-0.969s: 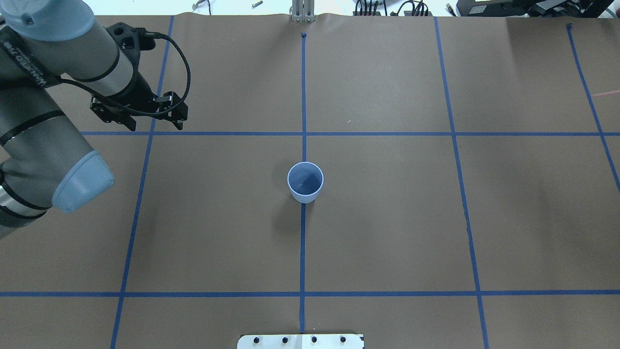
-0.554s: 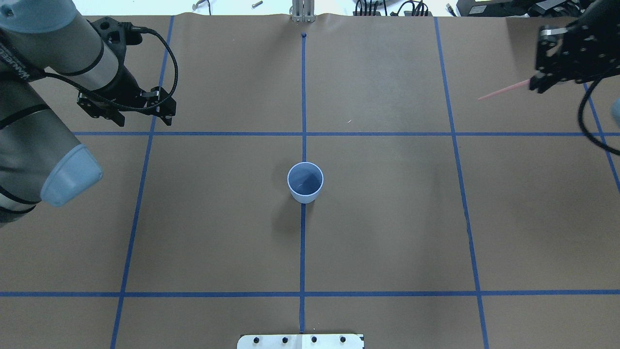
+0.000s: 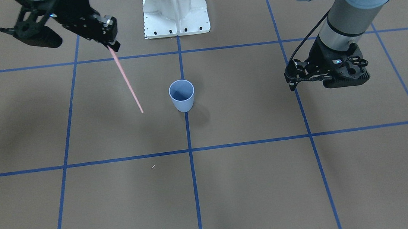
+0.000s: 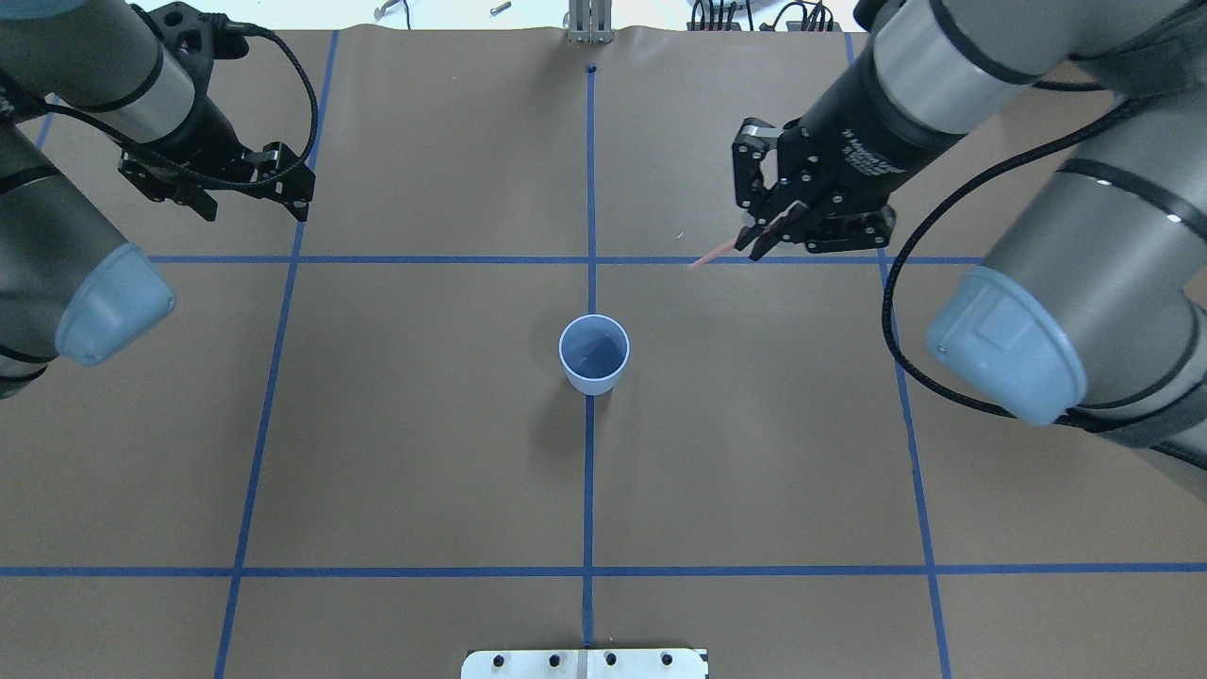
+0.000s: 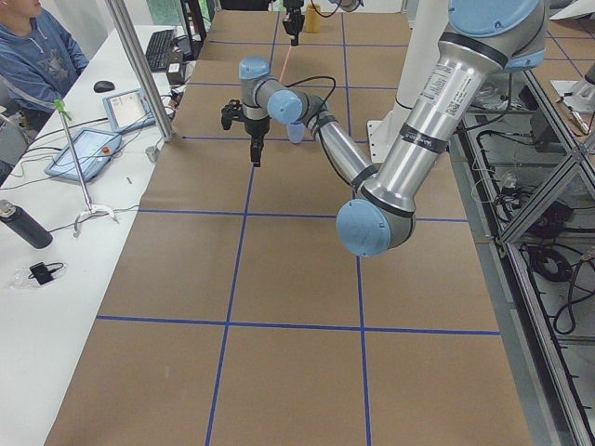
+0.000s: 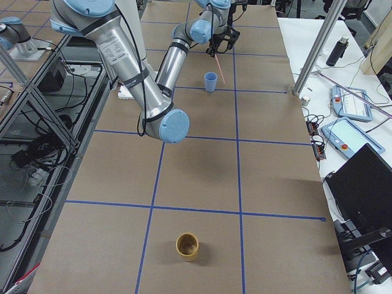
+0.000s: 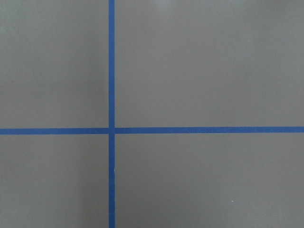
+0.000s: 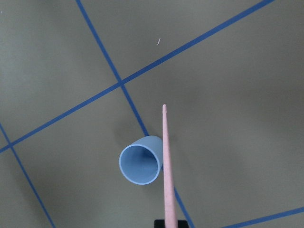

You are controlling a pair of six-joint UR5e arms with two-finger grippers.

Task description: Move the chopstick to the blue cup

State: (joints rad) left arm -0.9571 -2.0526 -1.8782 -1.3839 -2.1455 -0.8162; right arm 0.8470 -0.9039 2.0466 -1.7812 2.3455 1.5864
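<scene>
I should first bring the tip of the pale pink chopstick into the blue cup (image 3: 181, 95) (image 8: 144, 159) and only then let go with my right gripper, and the chopstick will rest inside the cup, leaning on the cup's rim.
The blue cup (image 4: 594, 354) stands upright at the table's middle on a blue tape line, and shows in the front view (image 3: 182, 94) and the right wrist view (image 8: 140, 164). My right gripper (image 4: 766, 232) is shut on the thick end of one pale pink chopstick (image 4: 717, 255) and holds it in the air, slanting down. The chopstick's tip (image 3: 141, 111) is beside the cup, not over its mouth. It also shows in the right wrist view (image 8: 166, 161). My left gripper (image 4: 255, 209) is open and empty, high over the far left of the table.
The robot's white base plate (image 3: 176, 20) sits at the table's near edge. A tan cup (image 6: 187, 246) stands far off at the table's right end. An operator (image 5: 37, 56) and tablets are at a side bench. Blue tape lines (image 7: 111, 130) grid the brown table.
My right arm has come in from the right with the chopstick and moved left toward the cup. My left arm has drawn back to the left and farther away.
</scene>
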